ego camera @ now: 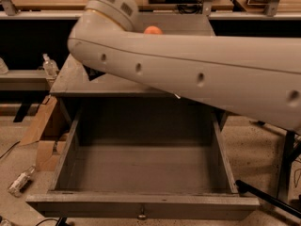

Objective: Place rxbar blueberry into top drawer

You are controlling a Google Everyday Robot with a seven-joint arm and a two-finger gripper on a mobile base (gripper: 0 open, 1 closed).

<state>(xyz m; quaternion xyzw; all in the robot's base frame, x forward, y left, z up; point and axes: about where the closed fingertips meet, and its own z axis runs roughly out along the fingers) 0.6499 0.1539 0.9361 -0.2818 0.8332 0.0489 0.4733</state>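
Note:
I need to let go of the rxbar blueberry on the bare bottom of the top drawer, toward the cardboard side (111, 155).
The top drawer (141, 204) of the grey table (70, 84) is pulled wide open, and its inside is bare. Its small round knob (140, 216) shows on the front panel at the bottom. My pale arm (197, 74) crosses the view from the right and covers most of the table top. My gripper is hidden behind the arm, over the left part of the table top. A small dark shape (93, 73) pokes out under the arm there. I cannot tell whether it is the rxbar blueberry or part of the gripper.
An orange round thing (153, 30) sits at the back of the table top. A plastic bottle (49, 66) stands on a low shelf at left. Cardboard (40, 126) leans beside the drawer's left wall, with a small bottle (19, 181) on the floor. A black bar (268, 197) lies at lower right.

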